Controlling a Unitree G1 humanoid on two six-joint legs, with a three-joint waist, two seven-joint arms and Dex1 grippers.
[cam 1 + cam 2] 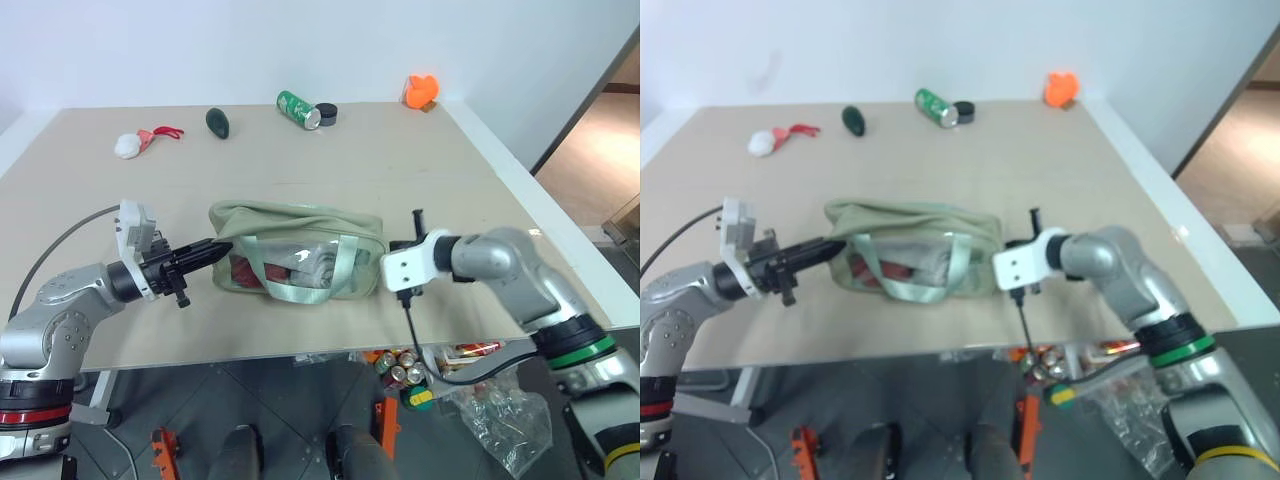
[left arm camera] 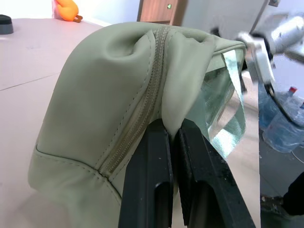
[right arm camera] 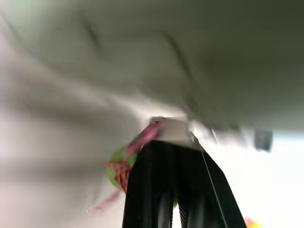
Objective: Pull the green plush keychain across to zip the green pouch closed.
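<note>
My right gripper is to put the green plush keychain on the table [image 1: 389, 263]. It will let go of it there, against the pouch's end opposite my left gripper.
The green pouch [image 1: 295, 225] stands upright near the table's front edge, its clear panel facing me and its straps hanging down. My left gripper [image 2: 173, 126] is shut on a fold of fabric at the pouch's left end, just beside the zipper [image 2: 147, 109]. My right gripper [image 3: 173, 135] is at the pouch's right end, shut where the pink ring of the green plush keychain [image 3: 116, 171] meets the zipper's metal pull. The fuzzy green plush hangs just beside the fingers. In the head views the wrist mount [image 1: 405, 268] hides that end of the pouch.
At the back of the table lie a white pom-pom [image 1: 128, 145], a dark green oval plush [image 1: 218, 122], a green can [image 1: 297, 109], a black cap [image 1: 327, 113] and an orange toy [image 1: 422, 90]. Cans and plastic [image 1: 400, 370] lie on the floor under the front edge.
</note>
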